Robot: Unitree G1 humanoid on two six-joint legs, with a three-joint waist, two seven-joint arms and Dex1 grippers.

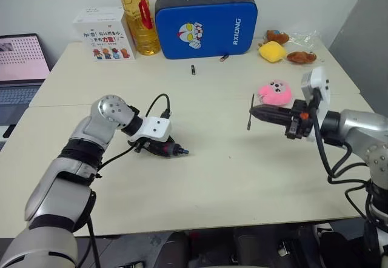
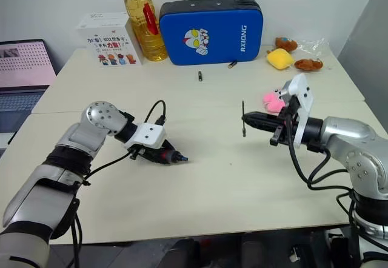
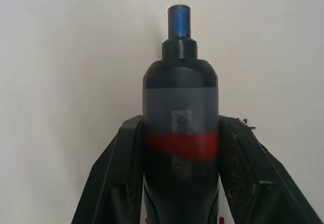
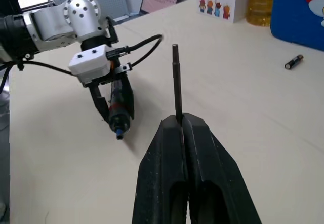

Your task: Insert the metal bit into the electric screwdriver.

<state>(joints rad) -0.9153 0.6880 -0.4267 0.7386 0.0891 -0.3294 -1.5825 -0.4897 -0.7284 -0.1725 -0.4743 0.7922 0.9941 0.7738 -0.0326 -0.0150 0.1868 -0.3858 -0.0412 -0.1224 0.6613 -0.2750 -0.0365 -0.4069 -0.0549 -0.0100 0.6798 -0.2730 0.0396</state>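
The electric screwdriver lies flat, held back at its red part by my left gripper, so I should grip it nearer its tip (image 3: 179,100) and stand it upright.
My left gripper (image 1: 159,148) is shut on the electric screwdriver (image 1: 168,149), a black pen-shaped tool with a red band (image 3: 181,145). It lies low over the table on the left, and its blue-ended tip (image 3: 179,20) points right. Right of centre, my right gripper (image 1: 259,113) hangs in the air, shut on the metal bit (image 1: 251,111). The bit is a thin dark rod (image 4: 176,79) standing nearly upright between the fingertips. A wide stretch of bare table separates bit and screwdriver tip.
At the back of the table (image 1: 230,177) stand a blue case (image 1: 206,24), an oil bottle (image 1: 138,16) and a white box (image 1: 104,34). A small dark cylinder (image 1: 193,70) lies before the case. Plush toys (image 1: 276,91) sit at the right, a laptop (image 1: 21,68) at the far left.
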